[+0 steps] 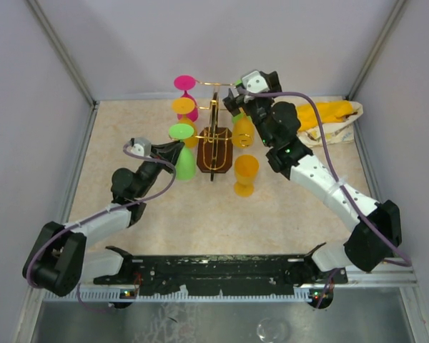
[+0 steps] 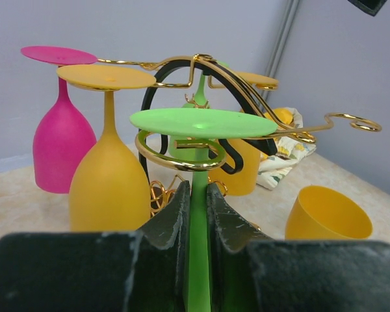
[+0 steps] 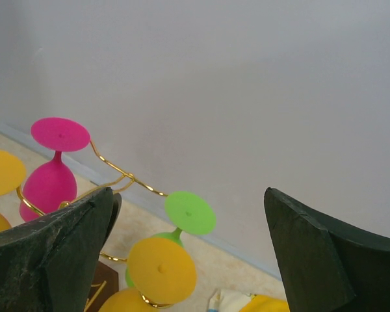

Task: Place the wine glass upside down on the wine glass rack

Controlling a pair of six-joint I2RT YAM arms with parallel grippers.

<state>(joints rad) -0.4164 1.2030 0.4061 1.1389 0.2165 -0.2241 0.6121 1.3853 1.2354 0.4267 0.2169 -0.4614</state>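
Note:
Next, my left gripper releases the green wine glass, now upside down inside a curled end, in the rack's near gold [image 1: 182, 147] [image 2: 199, 159] curl, beside the yellow glass that is hanging.
My left gripper [image 2: 198, 192] is shut on the stem of a green wine glass [image 2: 201, 122], held upside down with its flat foot on top. The stem stands inside a curled end of the gold wire wine glass rack [image 2: 179, 159], with the foot just above the curl. From above, this glass [image 1: 185, 166] is at the rack's [image 1: 214, 136] near left side, with the left gripper [image 1: 177, 151] beside it. My right gripper [image 1: 244, 89] hangs open over the rack's far right side, and nothing is between its fingers [image 3: 71, 247].
A pink glass [image 1: 186, 91] and a yellow glass [image 1: 184, 108] hang upside down on the rack's left. Another yellow glass [image 1: 242, 130] and a green one [image 3: 190, 212] hang on its right. A yellow glass [image 1: 246, 174] stands upright on the table. A yellow cloth bag [image 1: 329, 118] lies far right.

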